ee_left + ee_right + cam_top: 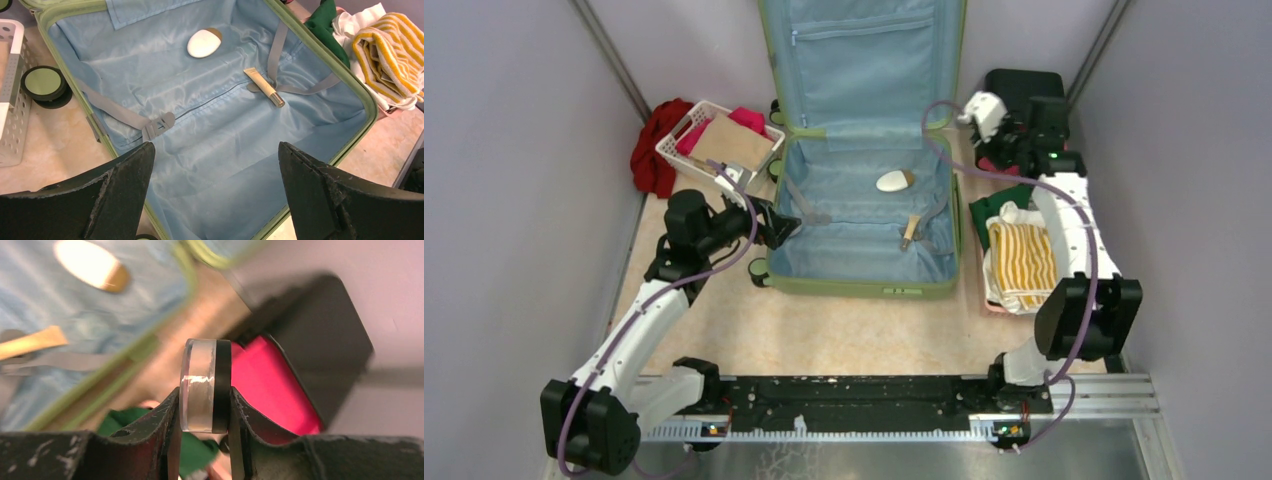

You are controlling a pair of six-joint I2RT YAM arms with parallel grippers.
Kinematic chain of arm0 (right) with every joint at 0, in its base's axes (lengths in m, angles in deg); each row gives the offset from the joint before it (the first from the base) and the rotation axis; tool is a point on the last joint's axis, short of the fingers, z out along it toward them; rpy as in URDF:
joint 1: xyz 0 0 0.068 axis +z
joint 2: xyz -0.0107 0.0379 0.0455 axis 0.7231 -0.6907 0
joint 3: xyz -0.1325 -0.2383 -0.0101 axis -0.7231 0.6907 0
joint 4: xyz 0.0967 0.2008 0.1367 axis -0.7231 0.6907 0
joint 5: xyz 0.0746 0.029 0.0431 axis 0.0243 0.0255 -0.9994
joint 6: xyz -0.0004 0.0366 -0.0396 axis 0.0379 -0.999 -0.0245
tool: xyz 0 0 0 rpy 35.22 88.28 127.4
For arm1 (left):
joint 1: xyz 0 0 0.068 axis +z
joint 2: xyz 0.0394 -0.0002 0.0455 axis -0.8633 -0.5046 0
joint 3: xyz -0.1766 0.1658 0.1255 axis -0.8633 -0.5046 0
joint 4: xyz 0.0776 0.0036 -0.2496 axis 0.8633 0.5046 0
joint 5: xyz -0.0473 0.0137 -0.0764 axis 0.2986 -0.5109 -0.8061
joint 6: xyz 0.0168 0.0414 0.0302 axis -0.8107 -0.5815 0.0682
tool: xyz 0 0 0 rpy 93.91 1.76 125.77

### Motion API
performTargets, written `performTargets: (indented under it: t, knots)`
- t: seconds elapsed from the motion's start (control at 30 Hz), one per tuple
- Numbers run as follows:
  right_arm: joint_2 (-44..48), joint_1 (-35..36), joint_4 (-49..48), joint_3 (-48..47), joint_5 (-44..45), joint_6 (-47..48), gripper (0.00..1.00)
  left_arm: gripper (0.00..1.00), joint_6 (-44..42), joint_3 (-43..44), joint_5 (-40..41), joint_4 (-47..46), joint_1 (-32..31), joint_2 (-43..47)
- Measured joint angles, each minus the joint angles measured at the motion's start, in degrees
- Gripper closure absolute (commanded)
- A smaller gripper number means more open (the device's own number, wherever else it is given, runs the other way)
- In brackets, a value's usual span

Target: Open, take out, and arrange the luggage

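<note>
The robot's right gripper should set the round disc down on the bottom of the open pink drawer (1030, 148) (260, 420).
The light-green luggage (864, 285) lies open on the table, its lid upright at the back, the light blue lining and grey straps showing. A white oval case with a gold end (892, 181) and a small cream tube (911, 230) lie inside; both also show in the left wrist view, the case (203, 43) and the tube (264, 86). My left gripper (781, 226) is open and empty over the luggage's left rim, its jaws wide apart (215, 150). My right gripper (1009, 150) is shut on a small clear-and-black round disc (205, 385), held beside the drawer box.
A black-and-pink drawer box (1024, 95) stands at the back right. A yellow-striped towel (1022, 260) and green cloth (994, 205) lie right of the luggage. A basket with folded clothes (714, 140) and a red cloth (656, 140) sit at the back left.
</note>
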Motion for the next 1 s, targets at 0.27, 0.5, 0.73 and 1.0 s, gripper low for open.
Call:
performTargets:
  t: [0.27, 0.5, 0.73, 1.0]
  knots:
    - [-1.86, -13.22, -4.28, -0.46, 8.7, -12.07, 1.0, 0.01, 0.33, 0.0, -1.75, -0.04, 0.0, 0.83]
    - [-10.73, -13.46, -7.37, -4.9, 16.37, -18.73, 0.99, 0.01, 0.35, 0.0, -2.14, -0.37, 0.0, 1.42]
    - [-19.8, -13.4, -7.56, -11.93, 23.69, -23.5, 0.87, 0.01, 0.37, 0.0, -2.23, -0.42, 0.11, 1.44]
    - [-23.71, -12.76, -7.78, -14.25, 29.55, -24.06, 0.58, 0.01, 0.55, 0.0, -2.6, -0.42, 0.11, 1.42]
